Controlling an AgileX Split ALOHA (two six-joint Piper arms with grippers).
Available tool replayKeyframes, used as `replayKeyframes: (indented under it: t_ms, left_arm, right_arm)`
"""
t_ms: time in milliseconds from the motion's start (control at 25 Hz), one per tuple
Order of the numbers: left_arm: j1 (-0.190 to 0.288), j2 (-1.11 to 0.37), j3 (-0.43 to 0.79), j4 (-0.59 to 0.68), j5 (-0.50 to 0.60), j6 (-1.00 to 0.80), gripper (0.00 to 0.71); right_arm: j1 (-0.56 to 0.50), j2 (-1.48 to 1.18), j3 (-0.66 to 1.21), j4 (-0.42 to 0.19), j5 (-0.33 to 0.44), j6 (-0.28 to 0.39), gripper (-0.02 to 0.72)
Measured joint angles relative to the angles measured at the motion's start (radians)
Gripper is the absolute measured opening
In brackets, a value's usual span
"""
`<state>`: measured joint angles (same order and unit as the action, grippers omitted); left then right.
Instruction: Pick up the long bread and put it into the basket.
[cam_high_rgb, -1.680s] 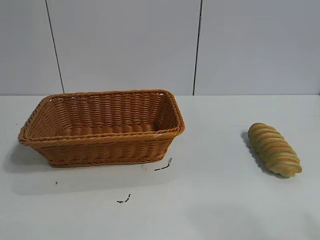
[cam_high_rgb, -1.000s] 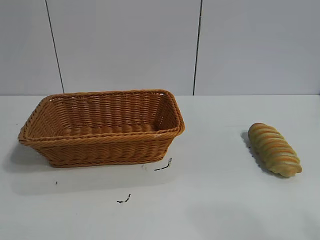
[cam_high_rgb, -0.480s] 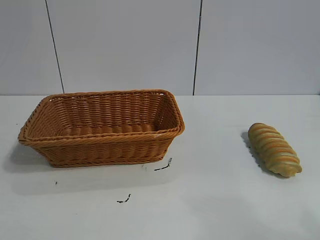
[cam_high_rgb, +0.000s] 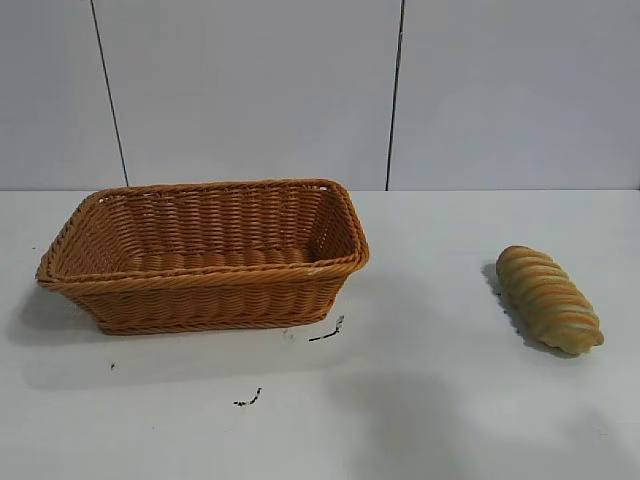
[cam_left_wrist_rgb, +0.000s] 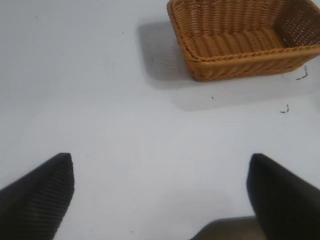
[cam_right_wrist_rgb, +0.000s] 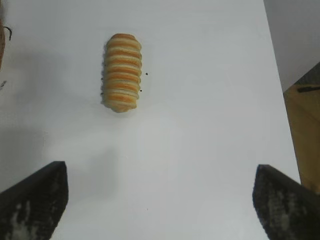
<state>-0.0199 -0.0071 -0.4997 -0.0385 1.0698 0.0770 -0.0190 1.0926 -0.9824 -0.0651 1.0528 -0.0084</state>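
Note:
Next, my right gripper goes to the long bread's middle (cam_high_rgb: 547, 297) (cam_right_wrist_rgb: 122, 72) and closes there, across its sides, so both ends stick out.
The long bread (cam_high_rgb: 549, 298), a tan loaf with spiral orange ridges, lies on the white table at the right; it also shows in the right wrist view (cam_right_wrist_rgb: 122, 72). The wicker basket (cam_high_rgb: 205, 287) stands empty at the left, and shows in the left wrist view (cam_left_wrist_rgb: 240, 52). Neither arm shows in the exterior view. My right gripper (cam_right_wrist_rgb: 161, 190) is open and empty above bare table, short of the bread. My left gripper (cam_left_wrist_rgb: 161, 187) is open and empty above bare table, away from the basket.
Small black marks (cam_high_rgb: 327, 333) lie on the table in front of the basket. The table's right edge (cam_right_wrist_rgb: 280, 95) shows in the right wrist view, with a wooden surface beyond it. A grey panelled wall stands behind the table.
A soft shadow has appeared on the table at the front, right of centre. The bread and the basket have not moved.

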Motion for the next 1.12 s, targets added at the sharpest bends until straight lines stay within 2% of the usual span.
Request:
replayKeyframes:
  t_ms: [160,400,600,800,960,1120]
  left_arm:
    - [0.000,0.000,0.000,0.000,0.000,0.000,0.692]
    - [0.000,0.000,0.000,0.000,0.000,0.000,0.692]
    - [0.000,0.000,0.000,0.000,0.000,0.000,0.692]
    - [0.000,0.000,0.000,0.000,0.000,0.000,0.692]
    - [0.000,0.000,0.000,0.000,0.000,0.000,0.692]
    - [0.000,0.000,0.000,0.000,0.000,0.000,0.692]
  right_arm:
    - [0.000,0.164,-0.085,0.000,0.025,0.000,0.689]
    - [0.000,0.327,-0.163,0.003,0.023,-0.013,0.689]
    - [0.000,0.384,-0.169,0.051,-0.008,-0.029,0.689]
    - [0.005,0.397,-0.171,0.073,-0.029,-0.033,0.689]
    - [0.064,0.403,-0.171,0.065,-0.060,-0.040,0.689]
    - [0.081,0.421,-0.171,0.042,-0.093,-0.016,0.689]
